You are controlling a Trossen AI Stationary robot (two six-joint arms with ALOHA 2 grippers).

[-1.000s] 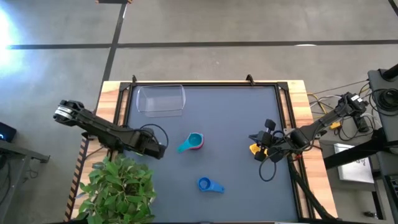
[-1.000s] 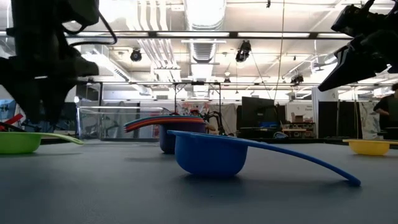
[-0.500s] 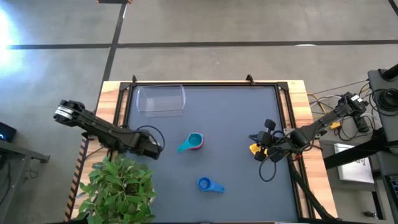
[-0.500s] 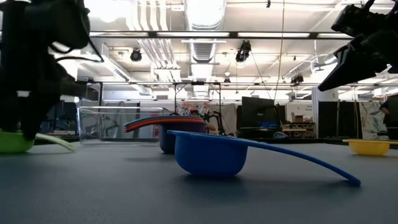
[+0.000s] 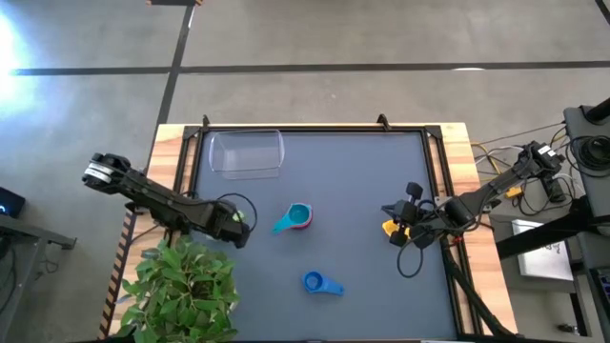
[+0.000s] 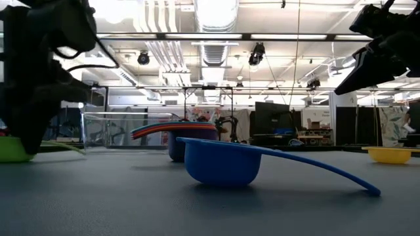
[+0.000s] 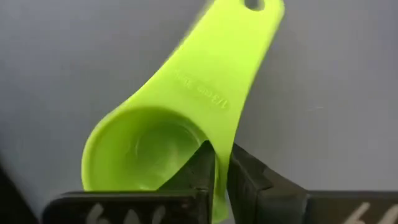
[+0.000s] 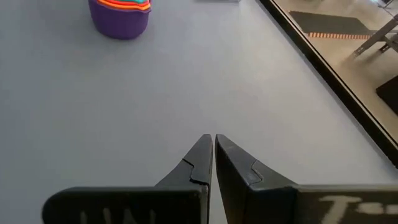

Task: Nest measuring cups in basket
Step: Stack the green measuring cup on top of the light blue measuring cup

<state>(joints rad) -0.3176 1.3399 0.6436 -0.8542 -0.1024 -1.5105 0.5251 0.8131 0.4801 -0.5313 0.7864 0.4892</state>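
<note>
I should use my left gripper to set the green cup down and release it on the grey mat [image 5: 291, 256], between the nested stack and the blue cup.
A green measuring cup [image 7: 168, 118] sits on the grey mat near the table's left edge, and my left gripper [image 7: 219, 152] is shut on it from above [image 5: 236, 221]. A stack of nested cups, purple outside [image 6: 186, 144] and teal on top [image 5: 297, 216], stands mid-table. A blue cup [image 5: 319, 283] rests on its bowl nearer the front, handle sloping down to the mat. A yellow cup [image 5: 390, 227] lies at the right, beside my right gripper [image 8: 213, 139], which is shut on nothing. The clear basket [image 5: 246, 152] stands at the far left. My left gripper pinches the green cup's bowl wall [image 7: 221, 177] where the handle joins it. One finger [image 7: 198, 167] is inside the bowl and one finger [image 7: 245, 171] outside. The fingers point straight down. The cup's bowl [image 6: 13, 149] rests on the mat, upright.
A potted green plant [image 5: 181, 286] stands at the table's front left corner, close to my left arm. Black rails [image 5: 438, 191] frame the mat. Cables lie at the right edge. Bare mat stretches between the stack and the basket.
My left gripper has sunk down onto the green cup, rolled a little about its own axis, and shut on the cup's wall. The cup stays on the mat. My right arm has kept still.
</note>
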